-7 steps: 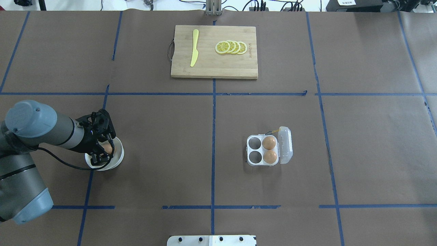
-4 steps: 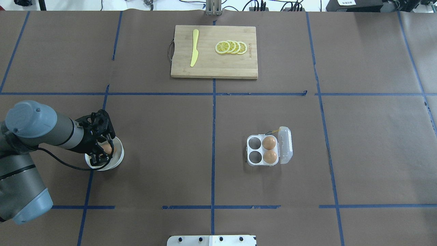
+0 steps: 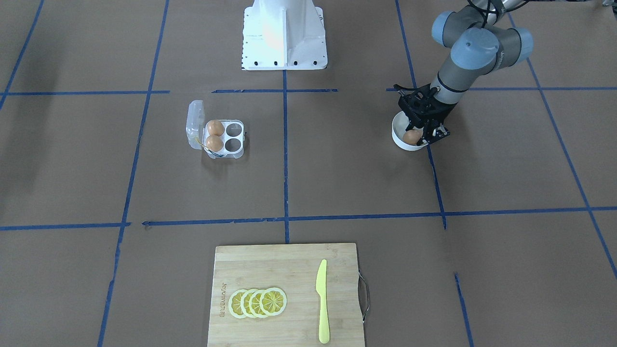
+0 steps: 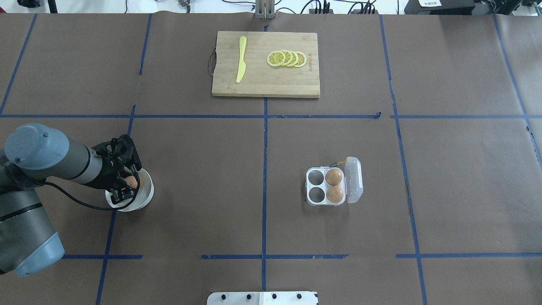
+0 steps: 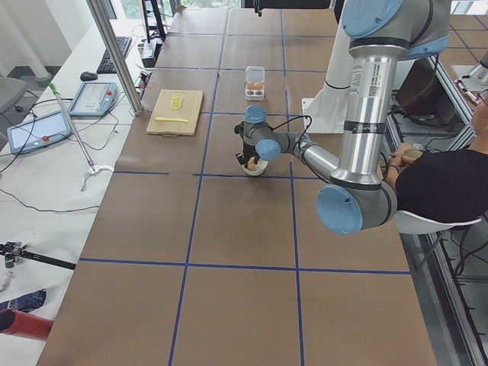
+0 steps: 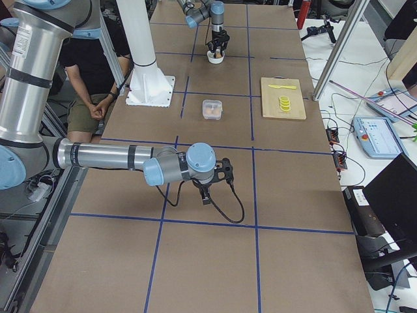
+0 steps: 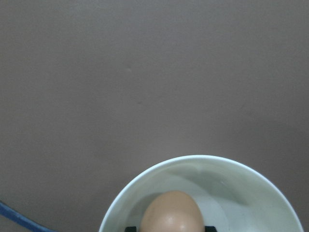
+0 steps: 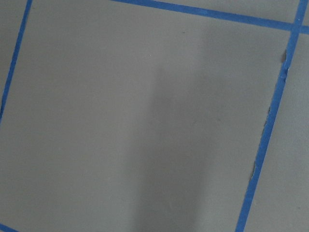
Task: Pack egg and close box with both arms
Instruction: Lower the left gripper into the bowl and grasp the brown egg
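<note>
Next, the left gripper releases the tan-brown egg in the clear box's empty cup nearer the white pedestal (image 3: 233, 129). The egg is still just inside the bowl's rim.
My left gripper (image 4: 126, 189) reaches down into a round white bowl (image 4: 148, 193) at the table's left. Its jaws are closed on a tan-brown egg (image 4: 132, 182). In the left wrist view the egg (image 7: 171, 212) sits between the two black pads, just inside the bowl's rim (image 7: 193, 158). The front view shows the same gripper (image 3: 420, 138), egg (image 3: 411, 137) and bowl (image 3: 397, 135). The clear box (image 4: 315, 194) stands right of centre with its lid (image 4: 354, 180) open and two eggs (image 4: 333, 177) in the cups by the hinge. My right gripper (image 6: 207, 195) shows only in the right side view, far from the box, so I cannot tell its state.
A wooden cutting board (image 4: 262, 87) at the far middle carries a yellow knife (image 4: 241, 59) and lemon slices (image 4: 287, 59). The white pedestal (image 3: 284, 33) stands at the robot's edge. A seated person (image 6: 98, 72) is beside it.
My left arm and gripper have shifted very slightly back and up, with the egg between the jaws. The box and its eggs have not moved.
</note>
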Motion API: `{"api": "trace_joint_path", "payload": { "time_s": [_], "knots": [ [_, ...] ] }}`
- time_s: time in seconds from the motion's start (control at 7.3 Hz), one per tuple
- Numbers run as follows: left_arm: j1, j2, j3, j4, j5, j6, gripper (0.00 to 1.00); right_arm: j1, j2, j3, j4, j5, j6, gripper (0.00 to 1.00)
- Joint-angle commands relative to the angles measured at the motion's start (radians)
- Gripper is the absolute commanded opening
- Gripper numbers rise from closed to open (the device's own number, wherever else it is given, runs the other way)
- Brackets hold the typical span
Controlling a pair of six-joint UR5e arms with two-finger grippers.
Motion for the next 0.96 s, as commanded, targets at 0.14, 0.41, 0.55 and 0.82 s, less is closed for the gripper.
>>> {"api": "trace_joint_path", "payload": {
  "time_s": [0.14,0.41,0.55,0.82],
  "knots": [
    [-0.017,0.007,-0.067,0.052,-0.002,-0.006,0.00,0.000,0.002,0.000,0.002,0.000,0.000,1.00],
    [-0.031,-0.011,-0.180,0.216,-0.004,-0.006,0.00,0.000,0.003,0.000,0.003,0.000,0.000,1.00],
    [-0.031,-0.028,-0.194,0.222,-0.004,-0.037,0.00,0.000,0.003,0.002,0.003,0.000,0.000,1.00],
    [-0.011,-0.190,-0.109,0.226,-0.005,-0.269,0.00,0.000,0.003,0.000,0.003,0.000,-0.002,1.00]
  ]
}}
